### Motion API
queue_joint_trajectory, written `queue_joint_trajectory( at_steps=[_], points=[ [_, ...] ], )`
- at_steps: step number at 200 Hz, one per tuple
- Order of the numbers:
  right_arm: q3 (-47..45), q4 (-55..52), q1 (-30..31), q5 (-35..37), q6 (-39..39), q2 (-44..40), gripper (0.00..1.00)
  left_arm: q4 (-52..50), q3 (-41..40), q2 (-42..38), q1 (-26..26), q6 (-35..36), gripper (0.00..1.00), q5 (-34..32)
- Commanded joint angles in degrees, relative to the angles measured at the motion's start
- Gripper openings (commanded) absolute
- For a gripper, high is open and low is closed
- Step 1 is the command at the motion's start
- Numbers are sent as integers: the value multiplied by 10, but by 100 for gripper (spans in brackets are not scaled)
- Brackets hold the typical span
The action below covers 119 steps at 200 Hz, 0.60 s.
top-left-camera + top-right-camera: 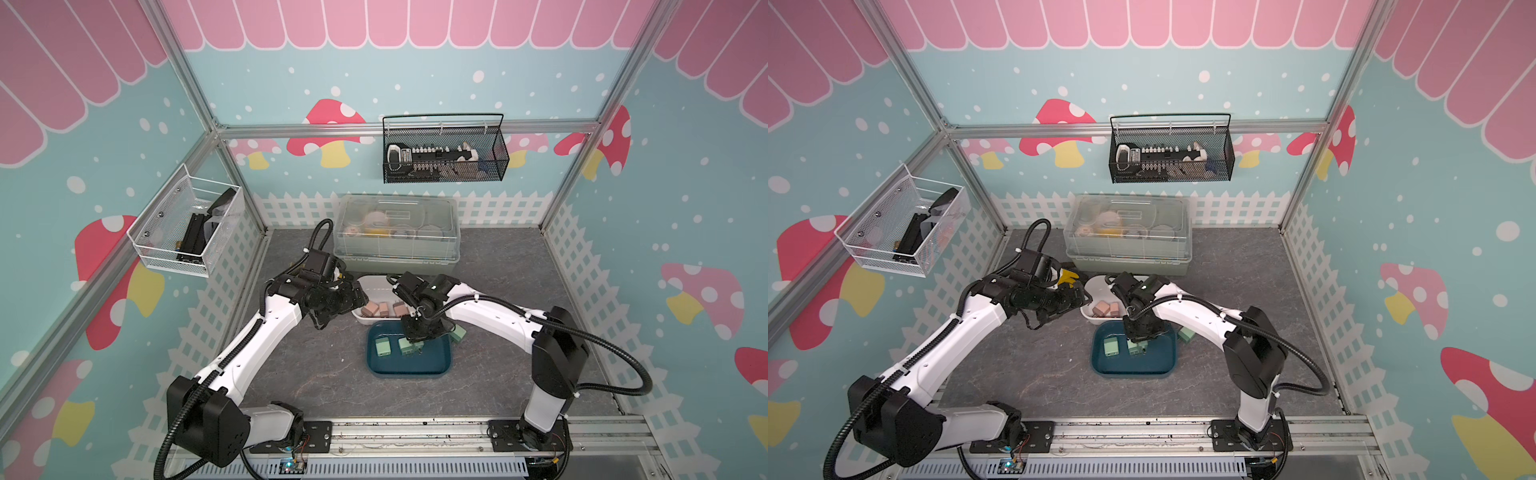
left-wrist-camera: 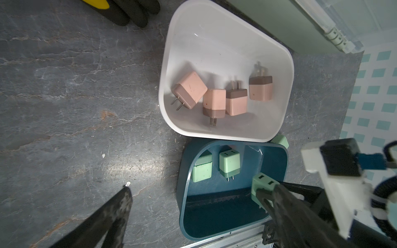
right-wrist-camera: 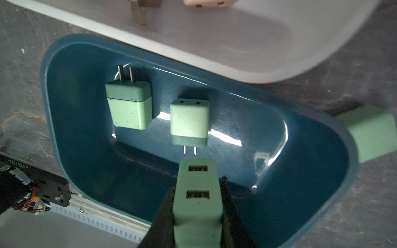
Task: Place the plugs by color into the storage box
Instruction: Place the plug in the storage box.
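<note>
I should let go of the mint green plug with my right gripper between the green plugs inside the dark teal storage box (image 1: 394, 342) (image 3: 161, 114).
My right gripper (image 3: 198, 184) is shut on a mint green plug (image 3: 197, 193) and holds it above the dark teal storage box (image 3: 64, 120). Two green plugs (image 3: 129, 107) (image 3: 189, 120) lie inside that box. Another green plug (image 1: 459, 333) sits on the table just outside its right rim. Several pinkish-tan plugs (image 2: 190, 89) lie in the white storage box (image 2: 167, 64) behind it. My left gripper (image 2: 202, 187) is open and empty, and in a top view this gripper (image 1: 340, 309) hovers by the white box's left end.
A large clear-lidded grey-green container (image 1: 397, 232) stands right behind the white box. A black and yellow object (image 2: 129, 12) lies on the table left of it. Wire baskets hang on the back wall (image 1: 444, 153) and left wall (image 1: 187, 228). An aluminium rail (image 1: 415, 432) runs along the front.
</note>
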Motion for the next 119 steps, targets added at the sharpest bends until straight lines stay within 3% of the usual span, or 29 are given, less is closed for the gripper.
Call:
queue_joint_trajectory(
  at_steps=[1, 46, 119],
  points=[
    [41, -13, 22, 5, -27, 32, 15, 5, -5, -10, 4, -1, 98, 3],
    [80, -26, 56, 11, -50, 101, 15, 2, -6, -12, 5, 4, 98, 3],
    [141, -51, 55, 67, -59, 163, 16, 1, -12, -18, 5, 11, 98, 7]
  ],
)
